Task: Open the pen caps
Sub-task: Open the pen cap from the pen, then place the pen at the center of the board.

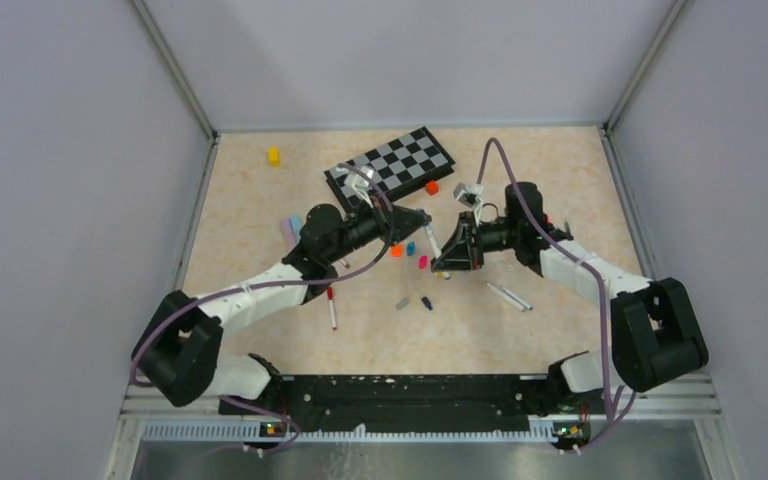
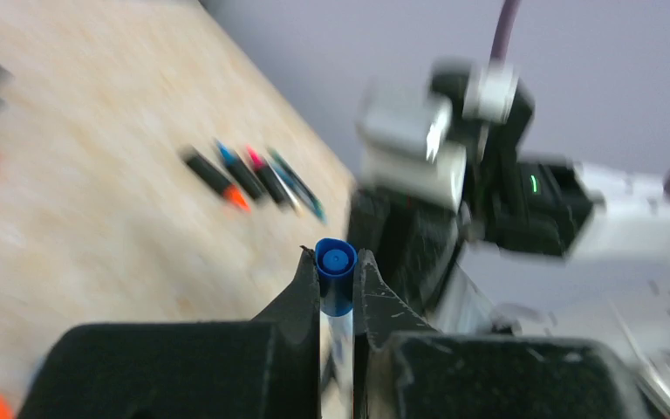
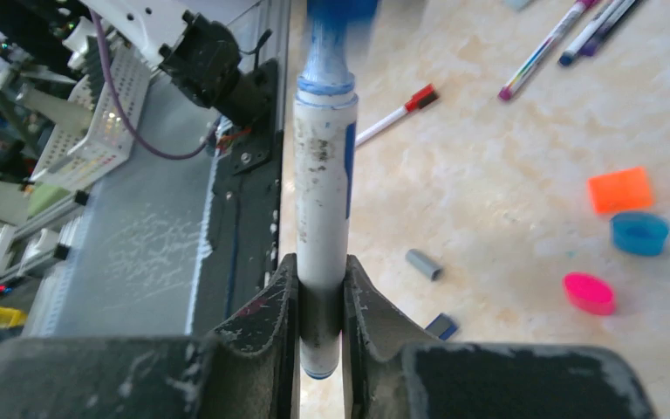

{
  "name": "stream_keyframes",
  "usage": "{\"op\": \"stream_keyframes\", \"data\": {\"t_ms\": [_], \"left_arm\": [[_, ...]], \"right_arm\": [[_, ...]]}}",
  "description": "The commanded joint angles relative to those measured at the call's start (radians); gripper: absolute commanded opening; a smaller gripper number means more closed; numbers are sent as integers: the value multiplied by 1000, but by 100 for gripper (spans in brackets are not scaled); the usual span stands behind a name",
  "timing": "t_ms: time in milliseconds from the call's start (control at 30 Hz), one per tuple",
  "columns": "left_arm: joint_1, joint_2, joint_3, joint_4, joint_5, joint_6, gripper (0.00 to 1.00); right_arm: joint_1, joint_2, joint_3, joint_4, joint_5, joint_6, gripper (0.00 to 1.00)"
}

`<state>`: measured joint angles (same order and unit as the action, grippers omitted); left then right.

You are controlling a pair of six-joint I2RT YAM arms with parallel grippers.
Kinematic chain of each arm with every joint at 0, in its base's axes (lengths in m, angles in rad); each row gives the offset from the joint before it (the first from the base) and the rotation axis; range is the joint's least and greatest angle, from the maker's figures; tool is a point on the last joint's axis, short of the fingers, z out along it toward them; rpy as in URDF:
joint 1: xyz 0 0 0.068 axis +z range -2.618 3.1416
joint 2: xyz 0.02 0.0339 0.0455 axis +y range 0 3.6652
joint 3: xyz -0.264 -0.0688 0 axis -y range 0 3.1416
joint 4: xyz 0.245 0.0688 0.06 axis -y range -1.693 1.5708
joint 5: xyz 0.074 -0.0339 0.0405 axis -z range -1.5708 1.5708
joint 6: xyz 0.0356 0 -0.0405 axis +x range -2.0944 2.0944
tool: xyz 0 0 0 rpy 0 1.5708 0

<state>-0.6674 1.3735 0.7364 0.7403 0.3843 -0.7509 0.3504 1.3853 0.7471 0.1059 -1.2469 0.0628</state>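
Observation:
My right gripper is going to put the pen with the white body down on the table (image 1: 531, 300), close alongside the two white pens.
Both grippers hold one white-barrelled pen (image 1: 430, 240) above the table's middle. My left gripper (image 1: 417, 220) is shut on its blue cap (image 2: 336, 266), which sits between the fingertips in the left wrist view (image 2: 336, 260). My right gripper (image 1: 447, 264) is shut on the pen's white barrel (image 3: 323, 201), near its rear end (image 3: 321, 271). The cap end is a blue blur at the top edge of the right wrist view (image 3: 340, 10). Loose caps lie below: orange (image 1: 397, 251), blue (image 3: 639, 233), pink (image 3: 589, 292), grey (image 3: 424, 264) and dark blue (image 3: 440, 326).
A chessboard (image 1: 390, 165) lies at the back, with an orange block (image 1: 432, 187) beside it and a yellow block (image 1: 273, 156) far left. A red-capped pen (image 1: 332, 308) and two pens (image 1: 510, 297) lie near. Black highlighters (image 2: 244, 179) lie in a row.

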Motion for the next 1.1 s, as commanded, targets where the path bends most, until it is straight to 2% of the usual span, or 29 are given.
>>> {"op": "stream_keyframes", "data": {"t_ms": [0,200,233,267,400,500,567,767,933,1067], "left_arm": [[159,-153,130,135,-374,129,0],[185,-207,109,127,-425,131,0],[189,-212,105,128,-407,128,0],[192,-212,108,121,-371,127,0],[199,-215,100,30,-174,134,0],[202,-231,25,3,-47,126,0],[201,-243,-36,-2,28,109,0],[192,-261,-154,-85,157,73,0],[114,-287,-182,-251,113,143,0],[21,-275,-192,-292,35,178,0]], "right_arm": [[35,33,-24,-173,-52,-72,0],[37,37,-15,-206,-44,-108,0],[36,37,-5,-237,-36,-140,0],[36,35,21,-306,-9,-244,0],[35,20,147,-675,251,-624,0],[11,-13,165,-764,476,-760,0],[-46,-40,156,-782,546,-790,0],[-238,-50,155,-867,619,-824,0],[-274,-47,101,-872,769,-810,0],[-296,-46,87,-860,851,-795,0]]}}
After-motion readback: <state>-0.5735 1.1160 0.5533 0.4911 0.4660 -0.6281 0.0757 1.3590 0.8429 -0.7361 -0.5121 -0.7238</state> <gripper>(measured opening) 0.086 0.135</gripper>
